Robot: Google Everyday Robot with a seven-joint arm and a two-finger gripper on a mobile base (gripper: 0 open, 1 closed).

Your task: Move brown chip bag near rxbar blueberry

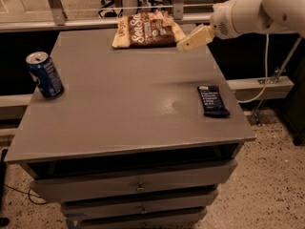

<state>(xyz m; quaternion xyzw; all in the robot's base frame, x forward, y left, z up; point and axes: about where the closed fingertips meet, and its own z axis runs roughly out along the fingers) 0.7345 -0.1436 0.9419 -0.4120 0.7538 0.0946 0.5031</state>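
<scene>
I will close my gripper on the brown chip bag's end [167,29] that is closest to the rxbar blueberry.
The brown chip bag [147,30] lies flat at the far edge of the grey table [124,99], its dark brown middle with white script facing up. The rxbar blueberry [213,100] lies near the table's right edge, well in front of the bag. My gripper [193,38] reaches in from the upper right on a white arm and hovers just right of the bag's right end, above the table.
A blue soda can [45,75] stands upright at the table's left side. Drawers sit under the tabletop. A metal rail [95,20] runs behind the table. A cable [263,75] hangs at the right over speckled floor.
</scene>
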